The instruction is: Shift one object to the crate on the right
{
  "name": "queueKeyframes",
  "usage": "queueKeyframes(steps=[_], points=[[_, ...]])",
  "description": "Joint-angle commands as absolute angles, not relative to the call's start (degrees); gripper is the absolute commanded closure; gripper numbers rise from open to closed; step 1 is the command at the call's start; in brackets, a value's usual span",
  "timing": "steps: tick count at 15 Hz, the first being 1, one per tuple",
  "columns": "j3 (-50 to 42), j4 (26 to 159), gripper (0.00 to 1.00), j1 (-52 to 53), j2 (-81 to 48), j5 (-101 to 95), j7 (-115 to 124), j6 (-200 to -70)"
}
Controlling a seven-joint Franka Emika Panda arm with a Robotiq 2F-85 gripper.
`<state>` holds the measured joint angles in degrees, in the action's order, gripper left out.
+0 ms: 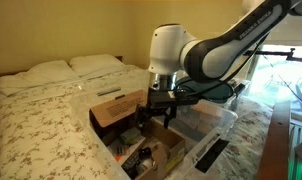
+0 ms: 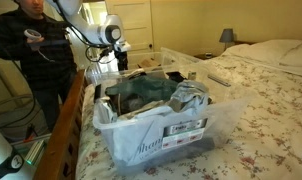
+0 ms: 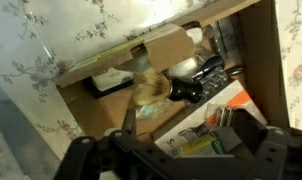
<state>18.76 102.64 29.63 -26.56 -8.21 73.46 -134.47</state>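
Note:
The gripper needs to next move down to the black handle [image 1: 144,153] [image 3: 187,90] of the pale-bristled brush in the brown cardboard box and close there.
My gripper [image 1: 157,106] hangs open and empty just above the brown cardboard box [image 1: 115,110] on the bed. In the wrist view the gripper [image 3: 176,145] looks down into this box [image 3: 166,48], which holds a dark bottle-like thing [image 3: 186,88], a pale round object [image 3: 151,85] and packets [image 3: 196,138]. The clear plastic crate [image 1: 217,118] stands around the box. In an exterior view the gripper [image 2: 121,62] is at the far end behind a clear tub [image 2: 151,135] full of cloth; I cannot tell whether that tub is the same crate.
A person [image 2: 31,45] stands by the robot at the bed's side. A wooden bed rail [image 2: 69,125] runs along the edge. Pillows [image 1: 71,68] lie at the head. A dark handle is on the end of the crate.

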Motion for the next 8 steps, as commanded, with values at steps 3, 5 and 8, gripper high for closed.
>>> queueKeyframes(steps=[3,5,8], points=[[15.18,88.9,0.0,34.59,-36.97,-11.5,58.07,-129.97],[14.16,92.48,0.0,34.63,-34.81,-8.47,58.36,-131.92],[13.28,91.92,0.0,35.42,-36.04,-8.63,54.66,-133.29]])
